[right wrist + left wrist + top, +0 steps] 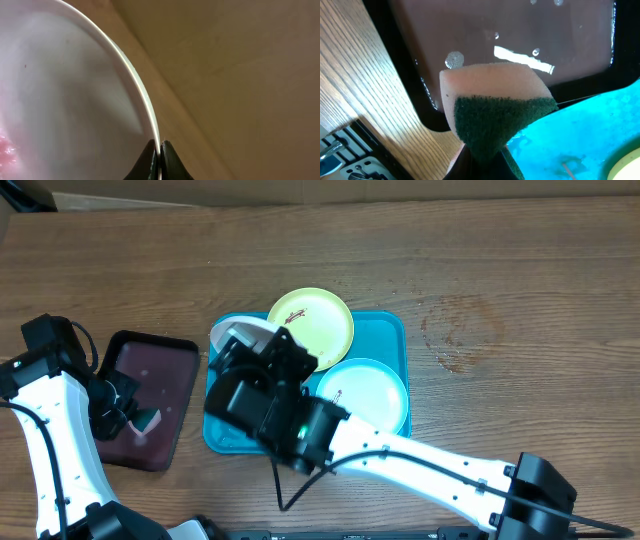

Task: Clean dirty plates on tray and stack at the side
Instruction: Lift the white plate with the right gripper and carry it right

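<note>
The white plate, now held tilted over the turquoise tray, will go down over the stain on the wooden table (479, 326) from my right gripper.
My right gripper (160, 148) is shut on the rim of the white plate (60, 90) and holds it tilted. From overhead, this plate (232, 333) sticks out from under the right wrist (262, 375), over the left end of the turquoise tray (385, 330). The yellow-green plate (311, 321) lies at the tray's far edge, with a small dark smear. The white plate with the teal rim (362, 395) lies at the tray's right. My left gripper (485, 161) is shut on a sponge (495, 100) with a green scouring side, above the maroon tray.
The dark maroon tray (150, 365) lies left of the turquoise tray and shows wet drops in the left wrist view (520, 30). A corner of the turquoise tray (590, 135) and the yellow-green plate's edge (627, 167) show there too. The wooden table (500, 270) has a stain at the right.
</note>
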`<state>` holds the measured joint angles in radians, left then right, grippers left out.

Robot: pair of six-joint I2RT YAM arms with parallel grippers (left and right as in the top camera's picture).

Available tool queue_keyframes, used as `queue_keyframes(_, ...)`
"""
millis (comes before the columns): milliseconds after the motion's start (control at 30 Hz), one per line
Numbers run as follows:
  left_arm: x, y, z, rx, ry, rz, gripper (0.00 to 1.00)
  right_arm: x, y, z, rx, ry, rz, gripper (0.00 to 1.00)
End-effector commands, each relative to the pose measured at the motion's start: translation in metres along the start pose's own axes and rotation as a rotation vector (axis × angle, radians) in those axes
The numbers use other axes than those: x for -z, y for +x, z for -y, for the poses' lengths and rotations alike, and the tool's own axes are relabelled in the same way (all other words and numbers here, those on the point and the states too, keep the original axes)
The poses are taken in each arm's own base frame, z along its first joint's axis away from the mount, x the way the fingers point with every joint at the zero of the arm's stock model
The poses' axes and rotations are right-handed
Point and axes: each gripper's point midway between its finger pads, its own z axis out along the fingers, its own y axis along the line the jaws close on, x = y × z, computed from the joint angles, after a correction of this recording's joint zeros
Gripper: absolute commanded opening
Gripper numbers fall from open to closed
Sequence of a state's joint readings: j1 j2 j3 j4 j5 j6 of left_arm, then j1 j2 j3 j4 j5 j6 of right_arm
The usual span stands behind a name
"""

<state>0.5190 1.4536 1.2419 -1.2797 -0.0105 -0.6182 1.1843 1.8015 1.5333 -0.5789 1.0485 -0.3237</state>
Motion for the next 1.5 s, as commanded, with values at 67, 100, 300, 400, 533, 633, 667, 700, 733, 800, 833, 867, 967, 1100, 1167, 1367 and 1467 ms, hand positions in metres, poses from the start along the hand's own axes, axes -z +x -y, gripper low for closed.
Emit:
queue_keyframes(67,-0.003,0.001,0.0,-0.021,0.007,-0.009,0.04,0.025,-0.014,0.042,0.093,0.169,0.009,0.04)
queue_keyframes(100,-0.003,0.001,0.0,-0.026,0.008,-0.008,0.04,0.026,-0.014,0.043,0.104,0.176,0.008,0.04)
queue_keyframes(300,-0.003,0.001,0.0,-0.033,0.007,-0.008,0.04,0.027,-0.015,0.042,0.101,0.177,0.011,0.04)
queue_keyframes(400,-0.003,0.0,0.0,-0.033,0.009,-0.005,0.04,0.027,-0.015,0.042,0.087,0.176,0.012,0.04)
queue_keyframes(533,-0.003,-0.001,0.001,-0.038,0.012,-0.002,0.04,0.026,-0.015,0.039,0.016,0.157,0.023,0.04)
queue_keyframes(633,-0.003,-0.001,0.001,-0.04,0.012,-0.002,0.04,0.025,-0.015,0.034,0.0,0.131,0.029,0.04)
queue_keyframes(667,-0.003,-0.001,0.001,-0.04,0.012,-0.002,0.04,0.025,-0.016,0.032,0.0,0.118,0.032,0.04)
queue_keyframes(700,-0.003,-0.001,0.001,-0.04,0.012,-0.002,0.04,0.025,-0.016,0.031,-0.002,0.11,0.034,0.04)
queue_keyframes(733,-0.003,-0.001,0.001,-0.04,0.012,-0.002,0.04,0.025,-0.016,0.031,-0.022,0.11,0.035,0.04)
queue_keyframes(800,-0.003,-0.001,0.001,-0.041,0.012,-0.002,0.04,0.024,-0.015,0.03,-0.063,0.103,0.034,0.04)
queue_keyframes(833,-0.003,-0.001,0.001,-0.04,0.012,-0.002,0.04,0.022,-0.013,0.028,-0.096,0.089,0.03,0.04)
queue_keyframes(867,-0.003,-0.001,0.001,-0.04,0.012,-0.002,0.04,0.018,-0.01,0.027,-0.14,0.072,0.022,0.04)
queue_keyframes(967,-0.003,-0.001,0.001,-0.04,0.012,-0.001,0.04,-0.002,0.008,0.013,-0.323,-0.058,-0.043,0.04)
queue_keyframes(1100,-0.003,-0.001,0.001,-0.041,0.012,-0.001,0.04,-0.037,0.043,-0.015,-0.648,-0.388,-0.247,0.04)
queue_keyframes(1167,-0.003,-0.001,0.001,-0.041,0.014,0.002,0.04,-0.049,0.052,-0.022,-0.825,-0.604,-0.35,0.04)
queue_keyframes(1367,-0.003,-0.001,0.001,-0.054,0.013,0.001,0.04,-0.086,0.095,0.028,-1.138,-0.914,-0.477,0.04)
queue_keyframes(1467,-0.003,-0.001,0.001,-0.056,0.014,0.001,0.04,-0.108,0.155,0.065,-1.258,-0.807,-0.604,0.03)
